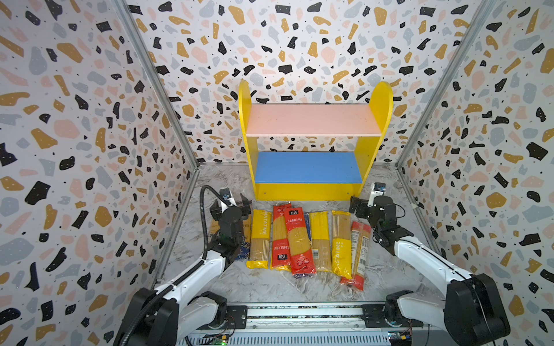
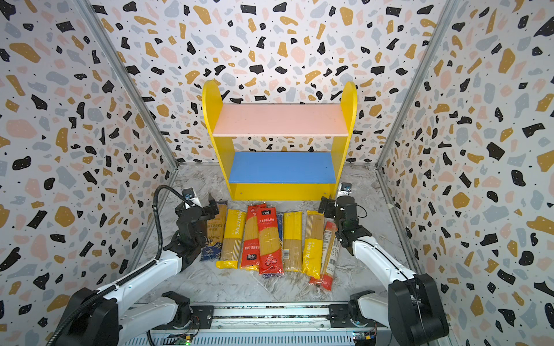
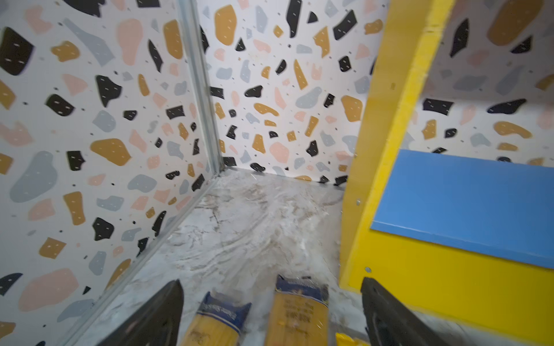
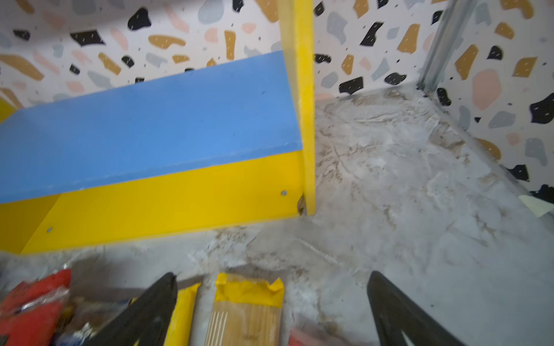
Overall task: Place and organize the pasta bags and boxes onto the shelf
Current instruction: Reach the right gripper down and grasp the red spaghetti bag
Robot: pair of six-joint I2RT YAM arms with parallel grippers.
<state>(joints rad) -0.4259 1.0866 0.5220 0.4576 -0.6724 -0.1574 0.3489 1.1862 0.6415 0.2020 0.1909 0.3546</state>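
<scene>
Next, I move my right gripper to the clear middle section (image 1: 300,246) of the red pasta bag that lies over the other red bag, and close it there.
The shelf (image 1: 311,122) (image 2: 280,119) stands at the back wall, and its pink and blue boards are bare. Several pasta bags lie side by side on the marble floor in front of it: yellow (image 1: 260,239), red (image 1: 298,242), yellow (image 1: 341,242) and red-clear (image 1: 359,254). My left gripper (image 1: 232,206) (image 3: 271,283) hovers open above the far ends of two blue-topped bags (image 3: 224,311) (image 3: 299,305) at the row's left end. My right gripper (image 1: 364,206) (image 4: 272,275) hovers open above the far end of a yellow bag (image 4: 248,302). No pasta boxes show.
Terrazzo-patterned walls close in the left, right and back. The shelf's yellow side panels (image 3: 386,143) (image 4: 302,104) stand just beyond each gripper. Bare marble floor (image 1: 269,287) lies between the bags and the front rail (image 1: 299,314).
</scene>
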